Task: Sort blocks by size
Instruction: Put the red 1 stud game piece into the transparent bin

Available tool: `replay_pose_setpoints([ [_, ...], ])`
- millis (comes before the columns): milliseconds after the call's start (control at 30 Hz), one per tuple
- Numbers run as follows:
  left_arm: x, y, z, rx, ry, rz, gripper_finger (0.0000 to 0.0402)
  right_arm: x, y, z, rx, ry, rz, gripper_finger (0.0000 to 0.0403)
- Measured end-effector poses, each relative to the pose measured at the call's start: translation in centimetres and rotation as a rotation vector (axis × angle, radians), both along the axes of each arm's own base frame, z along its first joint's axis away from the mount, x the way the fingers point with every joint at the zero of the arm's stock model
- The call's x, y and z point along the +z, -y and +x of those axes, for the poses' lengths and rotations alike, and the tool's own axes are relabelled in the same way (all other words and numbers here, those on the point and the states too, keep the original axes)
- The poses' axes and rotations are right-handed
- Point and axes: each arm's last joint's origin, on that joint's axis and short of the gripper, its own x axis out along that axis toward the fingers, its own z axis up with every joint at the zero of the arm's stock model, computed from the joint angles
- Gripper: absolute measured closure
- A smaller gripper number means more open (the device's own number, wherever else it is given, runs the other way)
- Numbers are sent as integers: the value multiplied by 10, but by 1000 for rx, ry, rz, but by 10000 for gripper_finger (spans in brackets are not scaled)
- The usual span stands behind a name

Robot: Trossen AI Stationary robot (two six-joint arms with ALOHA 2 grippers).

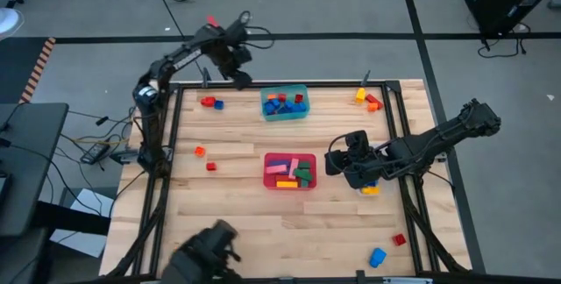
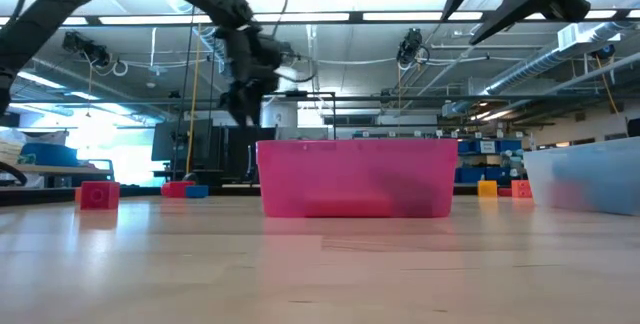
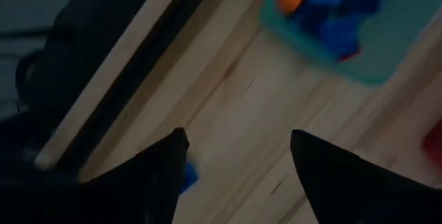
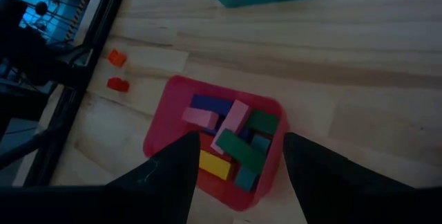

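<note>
I should close my left gripper on the sides of the red block (image 1: 208, 102) that is lying next to the blue block, close to the far edge of the table.
Loose blocks lie on the wooden table: a red and a blue one (image 1: 210, 102) at the far left, an orange one (image 1: 200, 151) and a red one (image 1: 210, 166) at the left, and yellow and orange ones (image 1: 368, 98) at the far right. My left gripper (image 1: 235, 74) hangs open near the far edge, between the red and blue pair and the teal tub (image 1: 285, 102). A blue block (image 3: 188, 175) shows beside one of its fingers. My right gripper (image 4: 238, 148) is open and empty just right of the red tub (image 1: 290, 171), which holds longer bars.
The teal tub holds several blue, red and orange blocks. A yellow block (image 1: 370, 189) lies under my right arm. A red block (image 1: 399, 239) and a blue block (image 1: 378, 256) lie near the front right. A black frame rail (image 1: 175, 144) runs along the table's left side.
</note>
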Motion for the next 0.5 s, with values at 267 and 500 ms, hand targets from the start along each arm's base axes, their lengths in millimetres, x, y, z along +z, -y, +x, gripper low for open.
replay_pose_setpoints([
  [267,-38,1,-74,34,-108,-126,135,0,1,0,20,-13,-18,180],
  [500,-90,15,-102,13,-205,-256,137,0,2,0,25,-17,-56,180],
])
